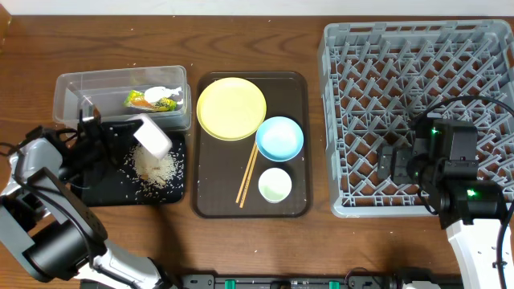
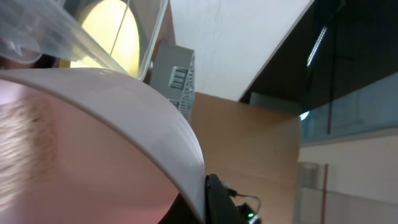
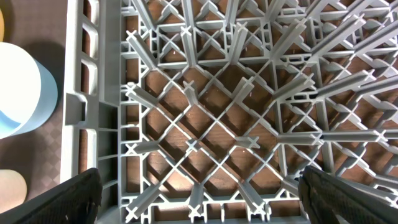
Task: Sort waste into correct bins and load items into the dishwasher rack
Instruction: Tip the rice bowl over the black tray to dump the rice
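Note:
My left gripper is going to let go of the white bowl on the brown tray (image 1: pixel 222 171), beside the chopsticks and just below the yellow plate.
My left gripper (image 1: pixel 136 130) is shut on the rim of the white bowl (image 1: pixel 153 137) and holds it tipped over the black tray (image 1: pixel 103 191). A pile of rice (image 1: pixel 156 168) lies on that tray. In the left wrist view the bowl (image 2: pixel 93 137) fills the frame beside my finger (image 2: pixel 216 202). The snack wrapper (image 1: pixel 152 100) lies in the clear tub (image 1: pixel 120 78). The yellow plate (image 1: pixel 231 108), blue bowl (image 1: pixel 279 138), pale cup (image 1: pixel 275 185) and chopsticks (image 1: pixel 247 177) sit on the brown tray (image 1: pixel 301 205). My right gripper (image 3: pixel 199 199) is open and empty over the grey rack (image 1: pixel 418 64).
The rack (image 3: pixel 205 124) holds nothing in the right wrist view. Its left wall stands next to the blue bowl (image 3: pixel 18 87) and cup (image 3: pixel 9 190). Stray rice grains lie scattered on the black tray and near its edges.

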Tool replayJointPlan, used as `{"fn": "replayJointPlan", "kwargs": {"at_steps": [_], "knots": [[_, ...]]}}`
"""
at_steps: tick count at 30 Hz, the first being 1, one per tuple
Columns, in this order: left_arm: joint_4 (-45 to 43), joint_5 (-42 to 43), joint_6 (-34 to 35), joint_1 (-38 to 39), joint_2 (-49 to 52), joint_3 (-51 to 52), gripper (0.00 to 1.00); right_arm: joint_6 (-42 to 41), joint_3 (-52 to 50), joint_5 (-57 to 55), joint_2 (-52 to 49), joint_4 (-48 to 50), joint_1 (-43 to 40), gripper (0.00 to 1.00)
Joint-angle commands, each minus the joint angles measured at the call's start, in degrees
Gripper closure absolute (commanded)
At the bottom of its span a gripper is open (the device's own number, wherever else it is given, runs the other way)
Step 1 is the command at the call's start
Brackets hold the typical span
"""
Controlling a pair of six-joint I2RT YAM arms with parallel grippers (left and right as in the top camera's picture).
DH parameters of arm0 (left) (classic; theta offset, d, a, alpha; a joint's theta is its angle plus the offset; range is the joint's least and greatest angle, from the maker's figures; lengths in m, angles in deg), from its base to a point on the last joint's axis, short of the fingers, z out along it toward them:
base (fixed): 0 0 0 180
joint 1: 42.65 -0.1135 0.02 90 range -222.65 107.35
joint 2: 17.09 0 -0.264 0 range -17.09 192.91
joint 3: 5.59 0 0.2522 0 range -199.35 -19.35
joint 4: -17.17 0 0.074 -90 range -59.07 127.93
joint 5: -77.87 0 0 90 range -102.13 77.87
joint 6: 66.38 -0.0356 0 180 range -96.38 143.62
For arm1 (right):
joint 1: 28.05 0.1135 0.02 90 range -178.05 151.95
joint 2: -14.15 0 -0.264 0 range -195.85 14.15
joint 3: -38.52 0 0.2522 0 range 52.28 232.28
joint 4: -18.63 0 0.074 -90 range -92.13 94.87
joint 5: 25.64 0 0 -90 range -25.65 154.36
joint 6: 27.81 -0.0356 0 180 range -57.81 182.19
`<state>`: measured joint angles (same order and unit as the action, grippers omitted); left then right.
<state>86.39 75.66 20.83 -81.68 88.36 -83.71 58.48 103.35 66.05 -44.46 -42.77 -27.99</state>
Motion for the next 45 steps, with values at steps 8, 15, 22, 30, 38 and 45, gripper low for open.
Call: {"fn": "replayJointPlan", "kwargs": {"at_steps": [8,15,22,30,38,45], "knots": [[0.1,2.1,1.4,-1.4,0.1,0.2,0.94,-0.5,1.3,0.3,0.2,-0.2,-0.1,0.01],[-3.1,-10.5,5.7,-1.4,0.1,0.2,0.94,-0.5,1.3,0.3,0.2,-0.2,-0.1,0.01],[-3.3,0.3,-3.6,-1.4,-0.1,0.0,0.94,-0.5,1.3,0.3,0.2,-0.2,-0.1,0.01],[-3.4,2.4,-3.5,-1.4,0.0,0.0,0.94,-0.5,1.3,0.3,0.2,-0.2,-0.1,0.01],[-4.2,2.3,-4.2,-1.5,-0.2,0.0,0.94,-0.5,1.3,0.3,0.2,-0.3,-0.1,0.01],[-3.7,-0.7,-2.1,-1.7,-0.4,0.0,0.94,-0.5,1.3,0.3,0.2,-0.4,-0.1,0.01]]}}
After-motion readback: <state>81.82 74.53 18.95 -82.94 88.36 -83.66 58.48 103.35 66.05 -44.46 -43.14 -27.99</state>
